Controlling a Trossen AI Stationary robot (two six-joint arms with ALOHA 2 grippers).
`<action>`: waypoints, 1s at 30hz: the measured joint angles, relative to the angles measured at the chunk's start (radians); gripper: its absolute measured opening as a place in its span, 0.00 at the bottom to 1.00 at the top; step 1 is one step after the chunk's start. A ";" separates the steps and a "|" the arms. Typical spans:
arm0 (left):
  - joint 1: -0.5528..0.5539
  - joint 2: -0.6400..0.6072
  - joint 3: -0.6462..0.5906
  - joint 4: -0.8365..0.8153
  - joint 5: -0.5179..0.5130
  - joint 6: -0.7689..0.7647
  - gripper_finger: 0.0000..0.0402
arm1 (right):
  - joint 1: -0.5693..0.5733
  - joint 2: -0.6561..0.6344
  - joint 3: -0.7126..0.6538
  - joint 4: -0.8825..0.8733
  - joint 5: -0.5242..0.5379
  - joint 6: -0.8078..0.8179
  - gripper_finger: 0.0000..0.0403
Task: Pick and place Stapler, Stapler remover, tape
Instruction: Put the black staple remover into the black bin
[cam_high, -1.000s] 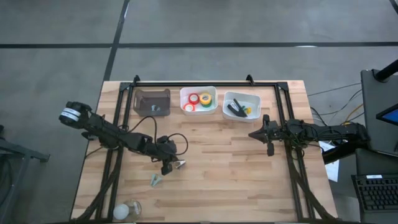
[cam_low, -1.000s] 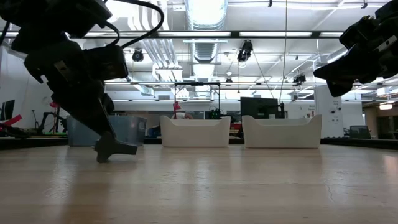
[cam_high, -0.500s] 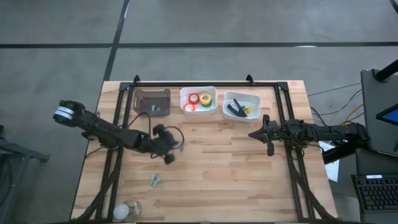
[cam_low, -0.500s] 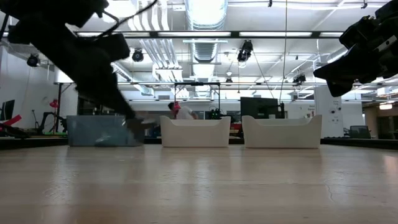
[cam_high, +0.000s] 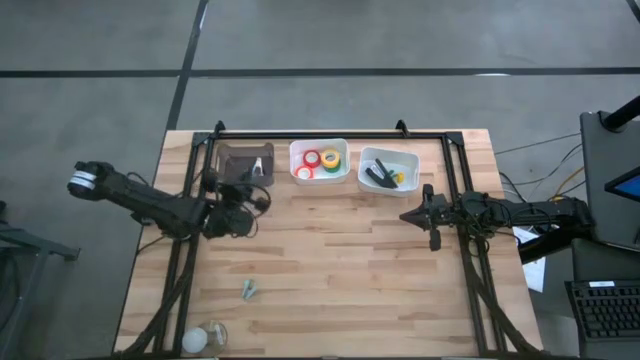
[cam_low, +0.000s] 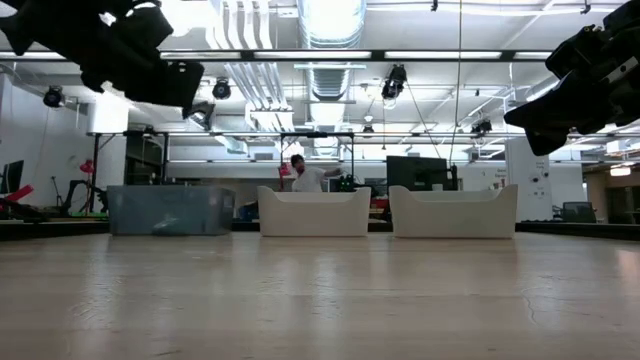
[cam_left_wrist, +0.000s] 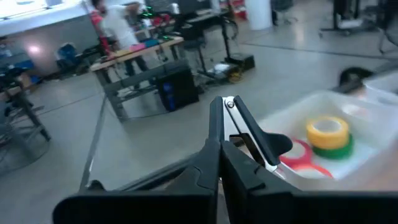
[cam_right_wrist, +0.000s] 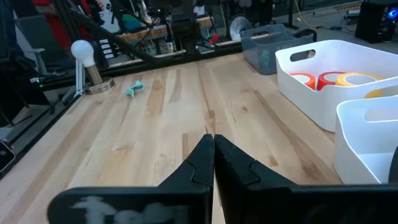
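Note:
My left gripper needs to put the staple remover down inside the grey bin (cam_high: 254, 166), toward the middle white bin.
My left gripper (cam_high: 252, 184) is shut on a black and silver staple remover (cam_high: 258, 167), level above the near rim of the grey bin (cam_high: 243, 160); the left wrist view shows the remover (cam_left_wrist: 252, 134) sticking out past the fingertips. Red, green and yellow tape rolls (cam_high: 321, 160) lie in the middle white bin (cam_high: 342, 172). The black stapler (cam_high: 378, 176) lies in the right white bin (cam_high: 408, 160). My right gripper (cam_high: 406, 215) hangs shut with nothing in it, near the table's right side. My left gripper pinches the staple remover's near end (cam_left_wrist: 231, 148) between its two fingers. The fingers lie about level and point toward the table's far edge. The remover sticks out past the fingertips, lifted clear of the table.
A small teal object (cam_high: 249, 290) lies on the wood near the left front. A light bulb on a stand (cam_high: 203, 338) sits at the front left corner. A black frame rail (cam_high: 330, 133) runs behind the three bins. Bare wood lies between the two arms.
My left gripper has risen off the table and gone toward the far edge and a little left, up to the grey bin. It has tipped from pointing down to about level. The staple remover has come up with it, lifted clear of the wood.

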 joint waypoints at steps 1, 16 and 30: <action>0.014 -0.014 0.000 0.002 -0.003 0.009 0.02 | 0.000 0.000 0.000 0.000 0.000 0.000 0.02; 0.415 -0.060 -0.001 0.001 0.446 0.106 0.01 | 0.000 0.000 0.000 0.000 0.000 0.000 0.02; 0.749 0.028 -0.001 0.003 0.813 0.153 0.02 | 0.000 0.000 0.000 0.000 0.000 0.000 0.02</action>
